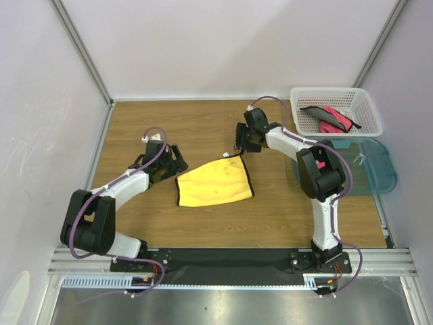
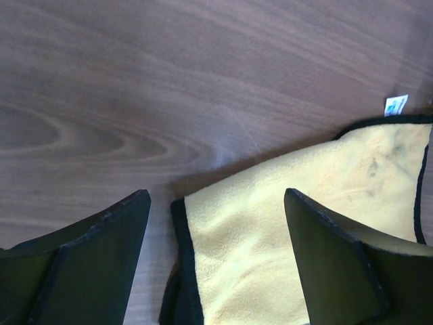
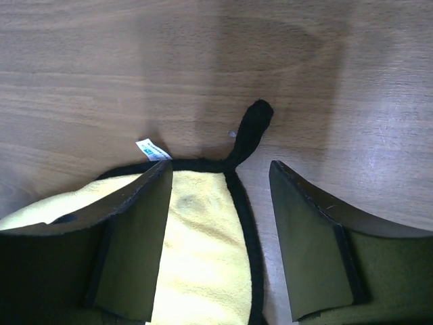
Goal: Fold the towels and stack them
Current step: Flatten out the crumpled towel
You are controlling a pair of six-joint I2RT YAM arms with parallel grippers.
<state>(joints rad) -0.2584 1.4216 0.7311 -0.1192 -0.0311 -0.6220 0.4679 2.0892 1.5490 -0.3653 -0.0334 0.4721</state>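
Next, my right gripper takes the black hanging loop [image 3: 251, 133] and lifts with my left gripper to swing the yellow towel open, because the towel's far edge folds under.
A yellow towel [image 1: 214, 181] with black edging lies on the wooden table between both arms. My left gripper [image 1: 174, 162] stands open at its left corner; in the left wrist view that yellow corner [image 2: 270, 244] lies flat between my spread fingers [image 2: 101, 257], touched by neither. My right gripper [image 1: 241, 144] is open over the far right corner. In the right wrist view the towel corner [image 3: 203, 250] with its black hanging loop [image 3: 250, 128] and white label [image 3: 153, 149] rests on the table between the fingers. Pink-red towels [image 1: 328, 119] lie in the white basket [image 1: 365, 101].
A teal translucent tub [image 1: 372, 169] stands at the right table edge just in front of the basket. White walls with metal posts enclose the table on three sides. Bare wood [image 1: 183, 122] stretches behind the yellow towel.
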